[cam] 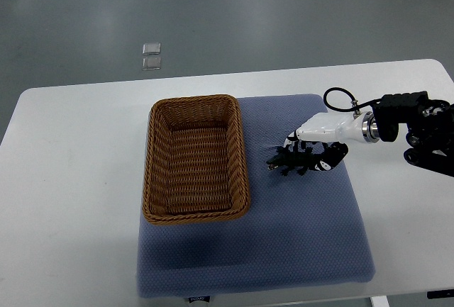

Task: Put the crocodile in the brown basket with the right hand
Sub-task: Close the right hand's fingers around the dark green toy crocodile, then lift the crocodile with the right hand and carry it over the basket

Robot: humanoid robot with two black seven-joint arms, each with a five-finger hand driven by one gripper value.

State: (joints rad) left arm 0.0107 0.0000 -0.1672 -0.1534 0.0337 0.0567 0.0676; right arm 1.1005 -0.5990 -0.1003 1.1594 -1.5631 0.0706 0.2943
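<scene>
Next, my right gripper lets go of the crocodile on the middle of the brown basket's bottom (191, 164).
A dark green toy crocodile (287, 161) lies on the blue mat (298, 236), just right of the brown wicker basket (152, 179). My right hand (312, 152) reaches in from the right edge and its white and black fingers curl around the crocodile's rear half. The toy's head points left toward the basket. Whether the toy still touches the mat I cannot tell. The basket holds nothing. My left arm does not show.
The mat lies on a white table (71, 179), with the basket across the mat's left edge. Grey floor lies beyond the table's far edge, with a small clear object (151, 57) on it.
</scene>
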